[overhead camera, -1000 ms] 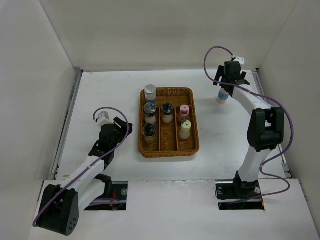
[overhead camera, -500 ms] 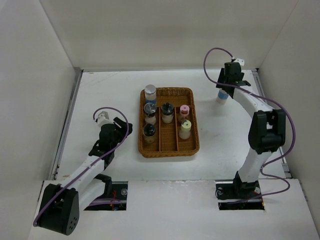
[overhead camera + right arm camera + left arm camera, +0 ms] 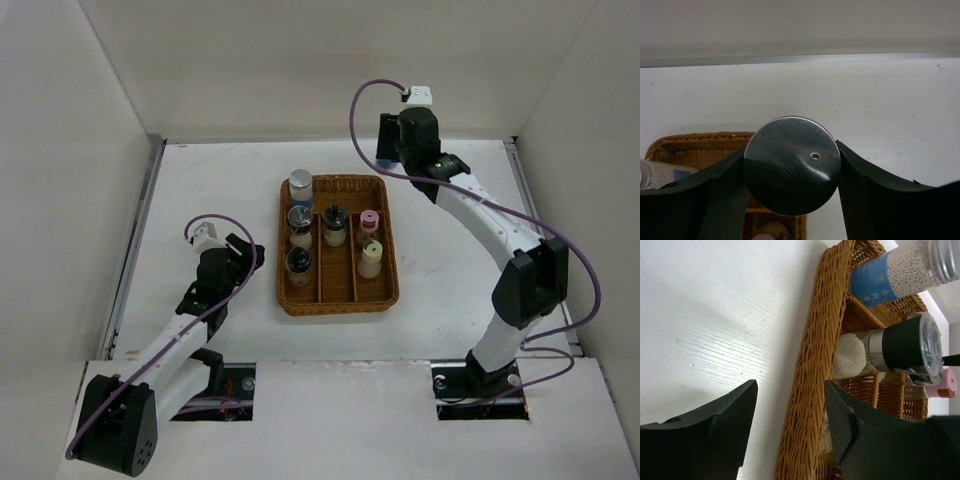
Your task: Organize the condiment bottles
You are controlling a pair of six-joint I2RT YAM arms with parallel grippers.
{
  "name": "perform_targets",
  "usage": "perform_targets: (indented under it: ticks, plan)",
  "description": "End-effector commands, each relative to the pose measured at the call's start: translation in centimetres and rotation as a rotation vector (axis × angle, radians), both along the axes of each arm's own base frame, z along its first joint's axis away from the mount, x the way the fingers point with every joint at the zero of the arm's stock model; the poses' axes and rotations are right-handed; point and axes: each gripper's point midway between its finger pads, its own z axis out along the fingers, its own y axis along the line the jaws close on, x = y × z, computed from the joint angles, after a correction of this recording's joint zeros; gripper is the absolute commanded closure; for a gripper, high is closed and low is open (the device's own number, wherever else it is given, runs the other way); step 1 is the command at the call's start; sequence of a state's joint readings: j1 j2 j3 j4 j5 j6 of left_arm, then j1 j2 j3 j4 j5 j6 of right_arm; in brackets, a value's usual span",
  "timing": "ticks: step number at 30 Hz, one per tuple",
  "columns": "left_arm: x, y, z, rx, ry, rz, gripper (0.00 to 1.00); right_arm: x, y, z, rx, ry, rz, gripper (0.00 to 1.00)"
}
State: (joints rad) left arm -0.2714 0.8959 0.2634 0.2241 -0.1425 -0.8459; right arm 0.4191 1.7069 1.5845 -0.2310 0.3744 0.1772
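The robot's right gripper should put the silver-topped bottle, still hanging above the tray, down in the wicker tray's back corner (image 3: 362, 199) behind the pink-capped bottle.
Several condiment bottles stand in the wicker tray (image 3: 388, 292): a silver-topped, blue-labelled shaker (image 3: 301, 183), dark-capped bottles (image 3: 300, 220), a pink-capped one (image 3: 369, 221) and a cream-capped one (image 3: 371, 256). My right gripper (image 3: 391, 150) hangs above the tray's back right corner, shut on another silver-topped bottle (image 3: 791, 165), whose round lid fills the gap between the fingers. From above, that bottle is mostly hidden under the gripper. My left gripper (image 3: 790, 390) is open and holds nothing. It hangs low over the table, just left of the tray rim (image 3: 815, 365).
White walls enclose the table on three sides. The tray has three lengthwise compartments and a crosswise one at the back; its left one holds two bottles, and the back one holds the blue-labelled shaker (image 3: 890, 272). Bare white table lies to the right of the tray.
My right gripper closed on the silver-topped bottle at the table's back right, lifted it and carried it left to the tray's back corner. The left arm stayed still.
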Motion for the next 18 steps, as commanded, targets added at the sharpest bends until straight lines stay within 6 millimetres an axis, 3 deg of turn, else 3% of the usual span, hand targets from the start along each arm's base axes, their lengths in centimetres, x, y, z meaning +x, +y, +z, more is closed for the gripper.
perform_targets:
  ticks: [1,4,8,18]
  plan:
    - [1.0,-0.1,3.9,-0.033,-0.102,0.004,0.46,1.7,2.8,4.2,0.043,-0.13,0.048,0.5]
    - [0.9,0.2,4.1,-0.028,-0.105,0.013,0.46,2.0,5.1,2.7,0.041,-0.105,0.084,0.5]
    - [0.6,0.5,3.8,-0.025,-0.101,0.02,0.46,2.4,7.3,-0.7,0.031,-0.045,0.116,0.5]
    - [0.5,0.9,3.5,-0.021,-0.092,0.027,0.46,2.0,8.5,-8.0,0.008,0.068,0.125,0.49]
